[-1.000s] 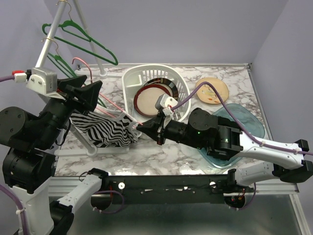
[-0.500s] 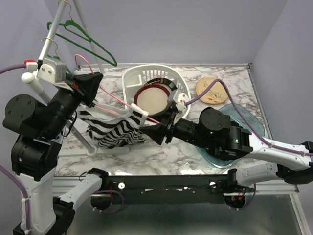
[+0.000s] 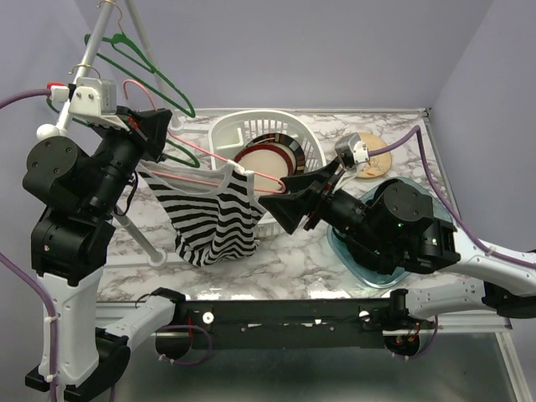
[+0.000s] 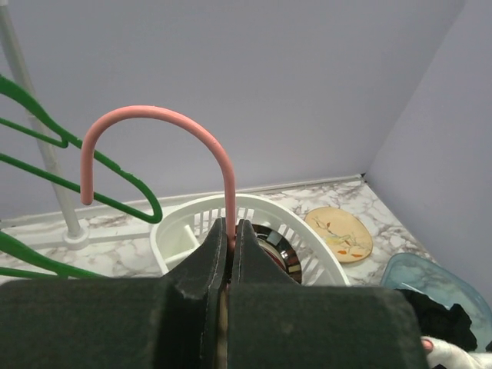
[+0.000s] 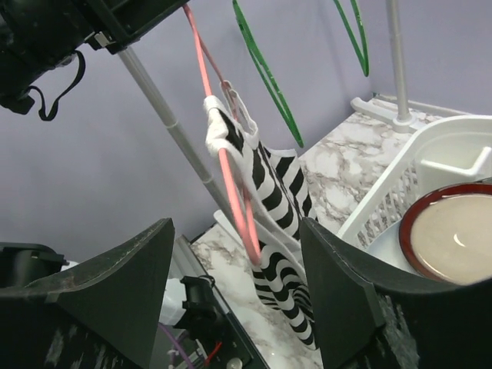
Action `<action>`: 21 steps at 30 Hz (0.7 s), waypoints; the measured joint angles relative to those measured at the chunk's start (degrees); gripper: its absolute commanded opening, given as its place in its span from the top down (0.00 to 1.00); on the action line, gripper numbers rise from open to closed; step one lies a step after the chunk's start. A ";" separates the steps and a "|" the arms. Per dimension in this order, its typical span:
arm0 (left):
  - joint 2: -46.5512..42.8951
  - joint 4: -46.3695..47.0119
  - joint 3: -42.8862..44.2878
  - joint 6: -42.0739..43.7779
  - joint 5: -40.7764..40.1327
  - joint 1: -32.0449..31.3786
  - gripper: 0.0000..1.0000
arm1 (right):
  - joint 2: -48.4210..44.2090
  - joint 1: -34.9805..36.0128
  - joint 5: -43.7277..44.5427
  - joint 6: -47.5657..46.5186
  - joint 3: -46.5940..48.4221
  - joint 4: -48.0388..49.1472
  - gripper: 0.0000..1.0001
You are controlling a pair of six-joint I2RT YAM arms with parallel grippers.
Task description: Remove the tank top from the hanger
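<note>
The robot's right gripper will close on the tank top's shoulder strap (image 3: 240,171) (image 5: 223,131), where it loops over the pink hanger's arm in front of the white basket.
A black-and-white striped tank top (image 3: 213,219) hangs from a pink hanger (image 3: 209,163) held up over the table's left side. My left gripper (image 3: 157,134) is shut on the hanger's neck (image 4: 228,223), and its pink hook (image 4: 154,121) curves above the jaws. My right gripper (image 3: 280,201) is open just right of the garment. In the right wrist view the hanger's end (image 5: 234,192) and the tank top (image 5: 280,204) lie beyond the open right gripper (image 5: 237,231), not touched by it.
A white basket (image 3: 224,134) holding plates stands behind the hanger. Green hangers (image 3: 159,79) hang on the rack pole (image 3: 90,50) at the back left. A tan plate (image 3: 374,161) and a blue glass dish (image 3: 339,247) lie to the right.
My left gripper has shut on the hanger neck and lifted it, so the tank top now hangs free. My right gripper has opened and drawn back to the right.
</note>
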 measured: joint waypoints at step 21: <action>2.80 -1.55 2.16 3.34 -7.39 0.00 1.00 | 6.51 0.81 -0.22 -2.32 12.66 1.81 0.27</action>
